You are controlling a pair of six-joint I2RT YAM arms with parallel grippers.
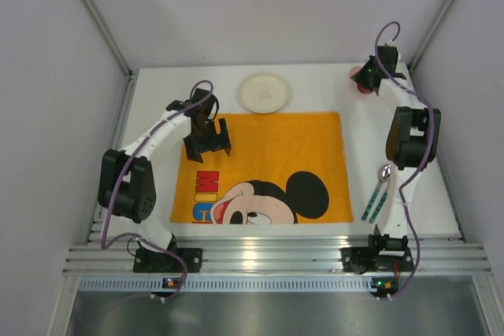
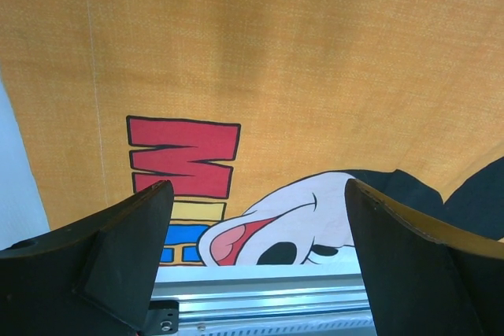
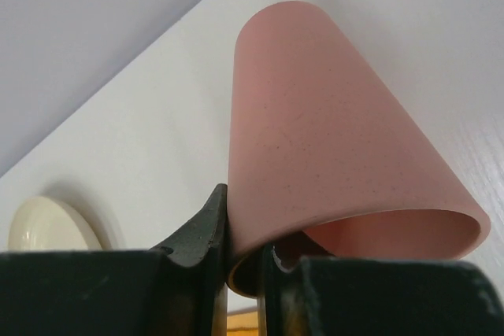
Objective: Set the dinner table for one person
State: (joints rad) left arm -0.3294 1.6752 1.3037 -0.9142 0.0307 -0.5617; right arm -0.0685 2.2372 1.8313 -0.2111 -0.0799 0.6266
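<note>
I will use my right gripper to stand the pink cup on the orange placemat's far corner (image 1: 321, 127), beyond Mickey's black ear.
The white dinner table (image 1: 315, 84) carries an orange Mickey Mouse placemat (image 1: 268, 151). A cream plate (image 1: 264, 93) lies just beyond the mat's far edge; it also shows in the right wrist view (image 3: 47, 226). My right gripper (image 1: 367, 78) at the far right corner is shut on the rim of a pink cup (image 3: 331, 139), one finger inside and one outside. My left gripper (image 1: 207, 138) is open and empty above the mat's left part (image 2: 260, 76). A spoon (image 1: 381, 182) and a second utensil with a teal handle (image 1: 378, 206) lie right of the mat.
White walls close in the table at the back and both sides. An aluminium rail (image 1: 268, 253) runs along the near edge and shows in the left wrist view (image 2: 260, 304). The right arm's elbow (image 1: 411, 138) hangs above the table's right strip.
</note>
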